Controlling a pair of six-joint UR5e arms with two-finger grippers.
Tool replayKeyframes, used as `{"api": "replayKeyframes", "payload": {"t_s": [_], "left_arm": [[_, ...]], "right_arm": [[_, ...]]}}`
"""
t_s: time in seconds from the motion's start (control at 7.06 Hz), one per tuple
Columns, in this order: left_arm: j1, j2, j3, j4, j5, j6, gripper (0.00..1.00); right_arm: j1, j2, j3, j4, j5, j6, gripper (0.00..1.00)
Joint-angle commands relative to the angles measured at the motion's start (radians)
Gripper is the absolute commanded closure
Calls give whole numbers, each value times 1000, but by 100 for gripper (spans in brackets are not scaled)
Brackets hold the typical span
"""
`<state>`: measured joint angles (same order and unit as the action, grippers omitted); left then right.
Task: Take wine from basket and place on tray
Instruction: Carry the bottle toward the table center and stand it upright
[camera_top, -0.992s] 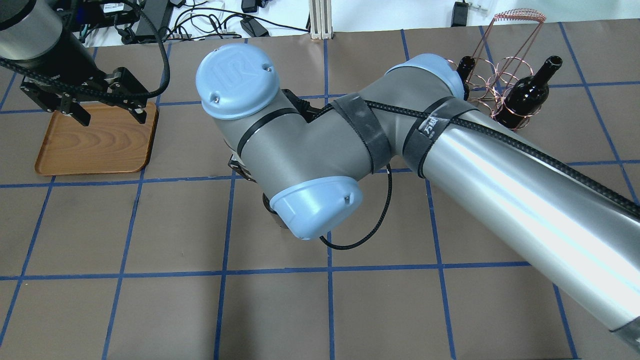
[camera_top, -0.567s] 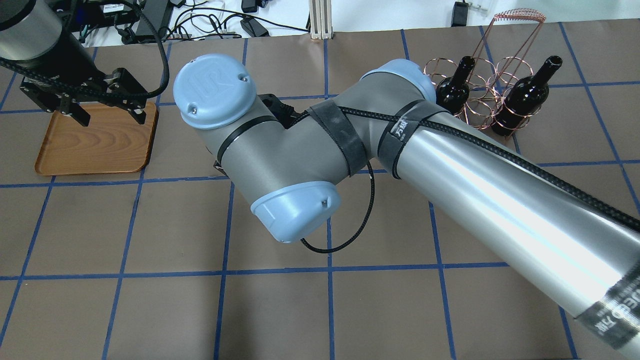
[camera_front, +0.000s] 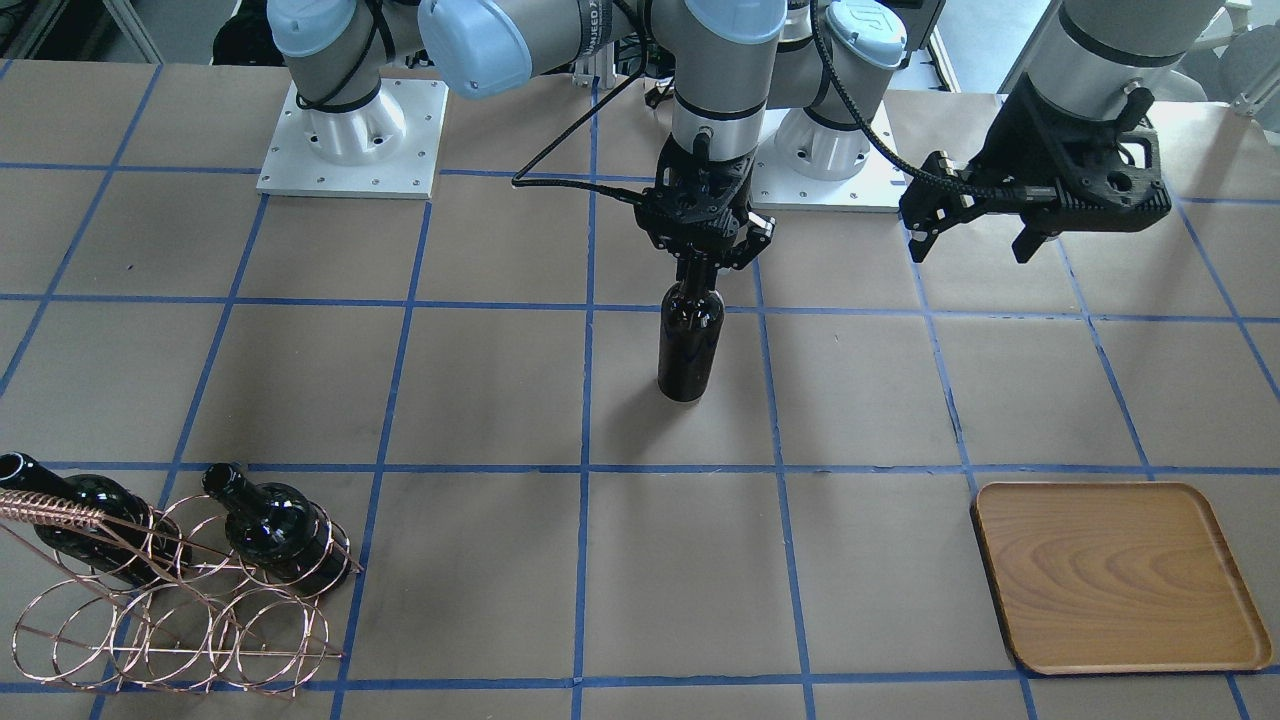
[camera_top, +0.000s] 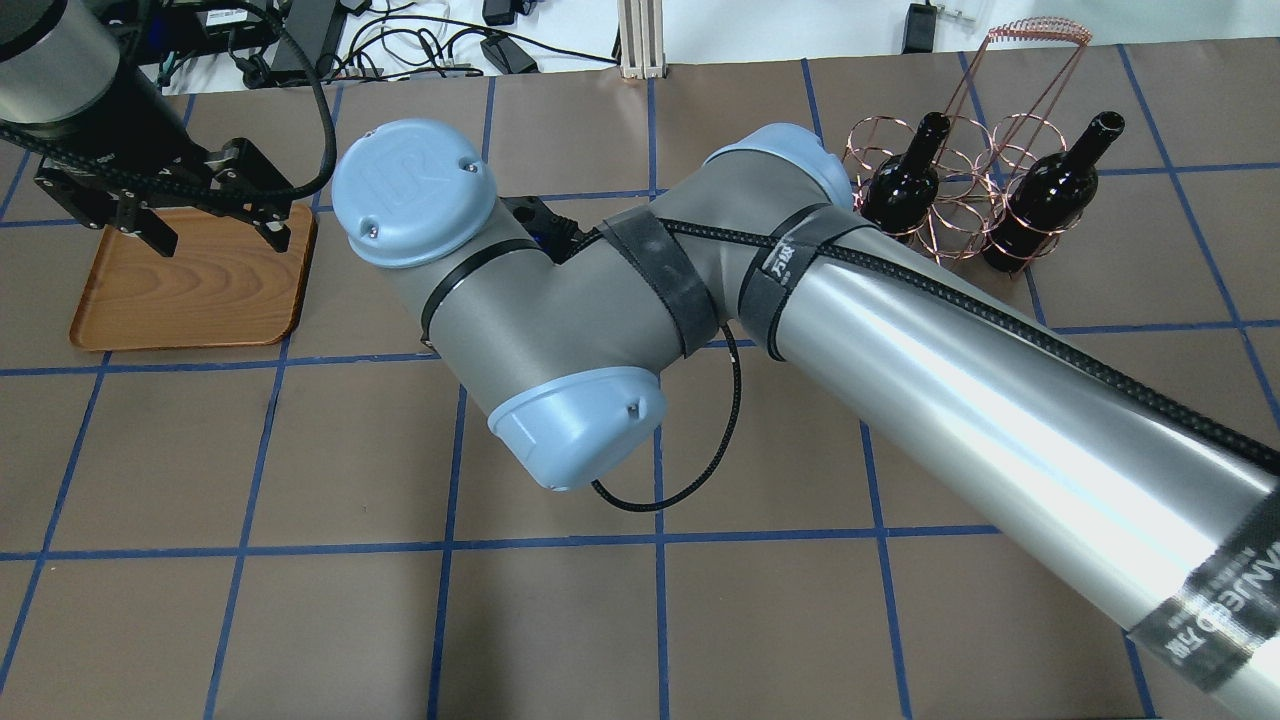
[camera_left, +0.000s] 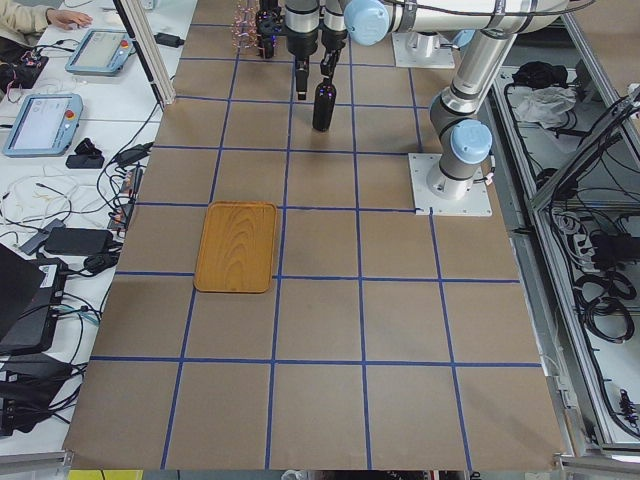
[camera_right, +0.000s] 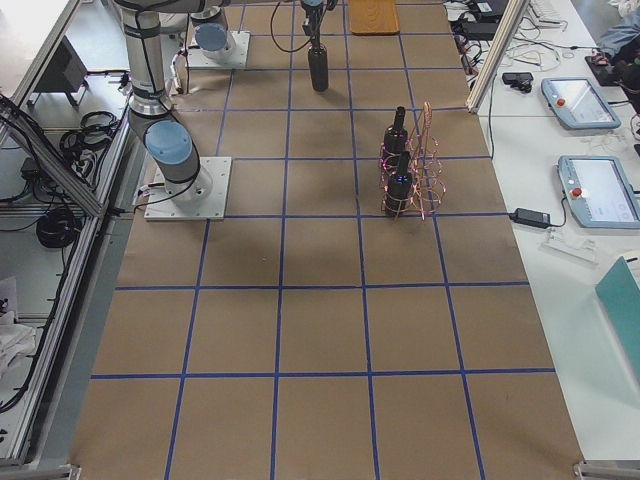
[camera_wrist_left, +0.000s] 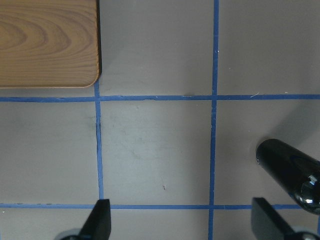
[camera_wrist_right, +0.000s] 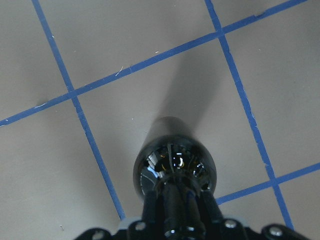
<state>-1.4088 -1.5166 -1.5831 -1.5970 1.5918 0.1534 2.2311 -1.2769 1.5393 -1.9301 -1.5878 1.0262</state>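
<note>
My right gripper needs to next let go of the upright bottle's neck (camera_front: 697, 277) and move away, so that my left gripper can take over the wine bottle.
My right gripper (camera_front: 704, 262) is shut on the neck of a near-black wine bottle (camera_front: 689, 345) and holds it upright over the middle of the table. I cannot tell whether its base touches the paper. The right wrist view looks down the bottle (camera_wrist_right: 175, 167). In the overhead view the right arm hides this gripper and bottle. My left gripper (camera_front: 985, 235) is open and empty, and hangs over bare table near the wooden tray (camera_top: 190, 285). The copper wire basket (camera_front: 170, 610) holds two more bottles (camera_top: 900, 185) (camera_top: 1050, 195). The tray (camera_front: 1115, 575) holds nothing.
The table is brown paper with a blue tape grid. The right arm's elbow and forearm (camera_top: 900, 380) span the overhead view. Cables and an aluminium post (camera_top: 640, 40) lie beyond the far edge. The left wrist view shows the tray corner (camera_wrist_left: 47, 42) and the held bottle (camera_wrist_left: 290, 172).
My right arm has swung towards the tray side with the bottle in its gripper, uncovering the second bottle in the basket. My left gripper has barely moved.
</note>
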Motion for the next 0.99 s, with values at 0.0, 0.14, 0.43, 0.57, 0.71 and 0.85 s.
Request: {"api": "replayKeyframes", "payload": {"t_s": [0.0,0.14,0.43,0.57,0.71,0.85], "left_arm": [[-7,-2,-2,-15,0,-5,0],[-7,-5,-2,-15,0,-3,0],[2,-10,-2,-23,-1,6,0],[2,-11,-3,-23,-1,12,0],[2,-11,-3,-21,-1,11,0],[2,-13,-3,-12,-1,11,0]], "right_arm": [[1,4,-1,2,-1,-1,36],[1,2,-1,-1,-1,-6,19],[-2,-18,-8,5,-29,-23,1],[-20,-59,-8,5,-24,-58,0],[-59,-97,-11,44,-29,-124,0],[-130,-154,-15,130,-29,-237,0]]}}
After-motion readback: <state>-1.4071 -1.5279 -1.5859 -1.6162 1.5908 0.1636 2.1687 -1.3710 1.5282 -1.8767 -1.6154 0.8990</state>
